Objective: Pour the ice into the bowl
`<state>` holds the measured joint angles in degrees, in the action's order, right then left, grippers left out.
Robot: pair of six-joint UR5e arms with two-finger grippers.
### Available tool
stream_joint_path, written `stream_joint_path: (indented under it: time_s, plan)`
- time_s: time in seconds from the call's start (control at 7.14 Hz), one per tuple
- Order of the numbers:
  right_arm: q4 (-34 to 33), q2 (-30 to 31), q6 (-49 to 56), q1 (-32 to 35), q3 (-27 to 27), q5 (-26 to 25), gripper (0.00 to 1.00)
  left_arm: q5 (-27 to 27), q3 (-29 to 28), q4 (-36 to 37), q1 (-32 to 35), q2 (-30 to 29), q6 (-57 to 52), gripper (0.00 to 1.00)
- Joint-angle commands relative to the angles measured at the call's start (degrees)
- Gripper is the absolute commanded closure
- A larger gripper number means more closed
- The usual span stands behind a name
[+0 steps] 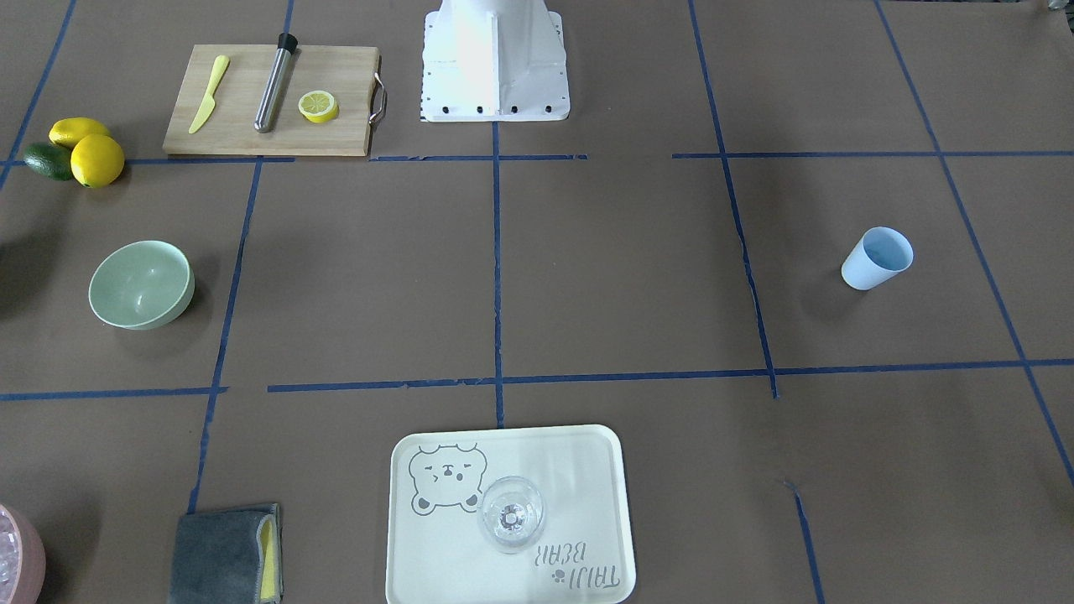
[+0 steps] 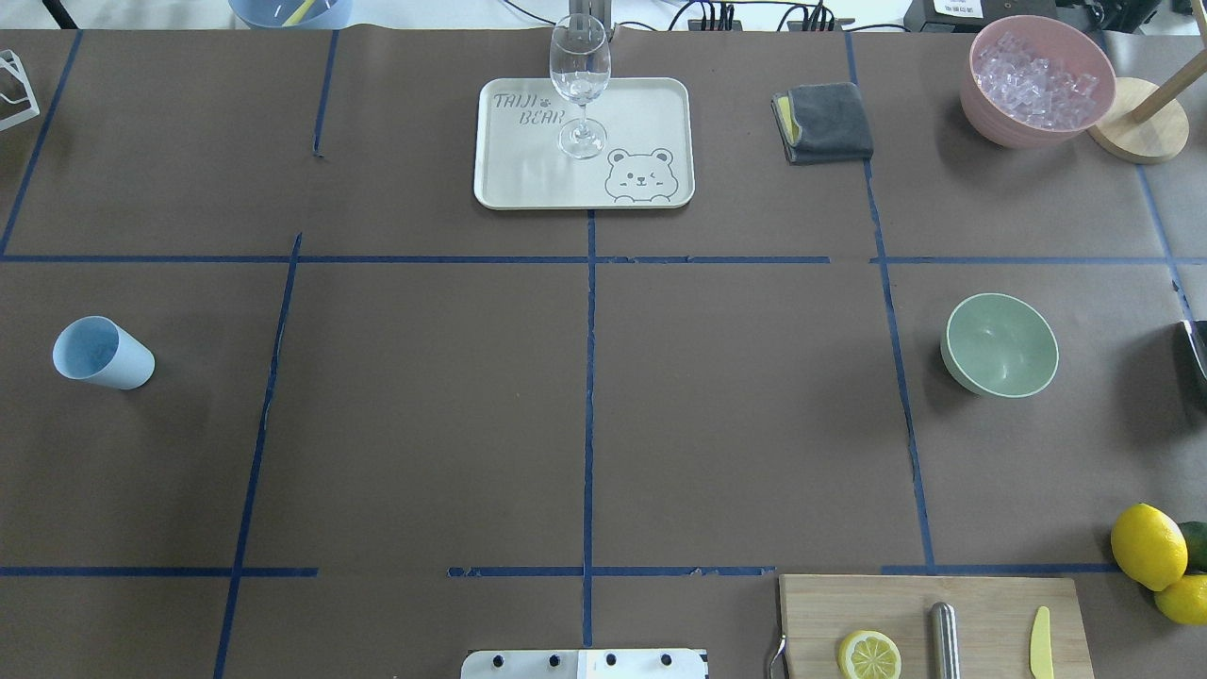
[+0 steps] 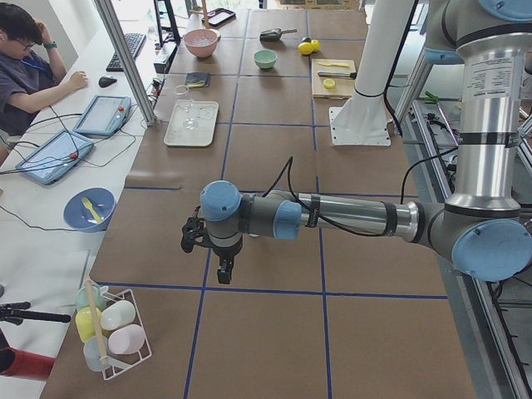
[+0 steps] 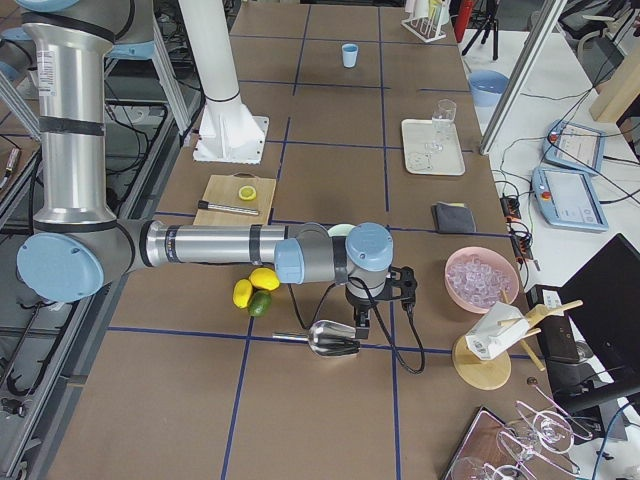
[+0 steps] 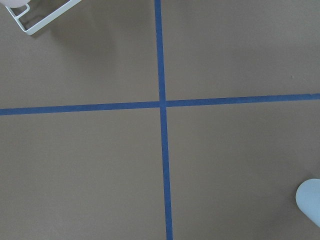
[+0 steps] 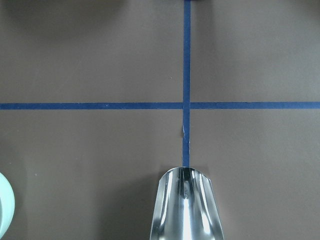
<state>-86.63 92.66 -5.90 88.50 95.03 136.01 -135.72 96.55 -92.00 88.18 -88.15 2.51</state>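
The mint-green bowl's rim (image 1: pixel 97 270) (image 6: pixel 9 225), on the side away from the light blue cup, is next for my right gripper to go to and close on.
The ice (image 2: pixel 1035 68) is a heap of clear cubes in a pink container (image 2: pixel 985 108) at the far right; it also shows in the exterior right view (image 4: pixel 481 275). The mint-green bowl (image 2: pixel 1000 344) stands empty on the right side of the table (image 1: pixel 141 283). My right gripper (image 4: pixel 358 322) hangs just over a metal scoop (image 4: pixel 334 340), to the right of the bowl. The scoop fills the lower edge of the right wrist view (image 6: pixel 185 210). My left gripper (image 3: pixel 223 268) hangs over bare table near the light blue cup (image 2: pixel 99 354). I cannot tell whether either gripper is open or shut.
A cream tray (image 2: pixel 528 184) bears a clear wine glass (image 2: pixel 579 75). A grey cloth (image 2: pixel 825 123) lies beside it. A cutting board (image 1: pixel 235 134) holds a knife, a steel muddler and a lemon slice. Lemons (image 1: pixel 96 159) lie nearby. A wooden stand (image 2: pixel 1136 132) sits by the pink container.
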Motion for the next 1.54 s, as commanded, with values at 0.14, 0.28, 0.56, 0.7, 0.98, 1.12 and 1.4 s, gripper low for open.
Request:
stream_joint_path:
  time_s: [0.14, 0.28, 0.56, 0.7, 0.98, 1.12, 1.4]
  plan:
    - [0.06, -0.64, -0.25, -0.08, 0.86, 0.13, 0.0, -0.07, 0.3, -0.29, -0.03, 0.0, 0.04, 0.0]
    - [1.28, -0.99, -1.3, -0.43, 2.52, 1.61, 0.0, 0.02, 1.44, -0.38, -0.03, -0.61, 0.39, 0.0]
    - [1.2, -4.32, -13.12, -2.37, 3.67, 2.5, 0.0, 0.28, 6.87, -1.51, -0.46, -1.58, 1.18, 0.0]
    - [1.64, -3.99, -13.35, -3.93, 4.37, 4.59, 0.0, 0.19, 9.07, -6.48, -0.99, -1.41, 7.45, 0.0]
    - [1.64, -4.07, -19.37, -7.8, 5.25, 4.62, 0.0, 2.98, 12.33, -20.88, -8.69, 3.57, 21.95, 0.0]
    - [1.73, -3.98, -23.94, -11.21, 7.0, 4.18, 0.0, 6.75, 16.61, -25.03, -12.91, 6.13, 30.19, 0.0]
    - [11.58, -0.76, -30.87, -17.71, 7.28, 1.04, 0.0, 16.06, 25.4, -25.34, -20.65, 11.23, 39.12, 0.0]
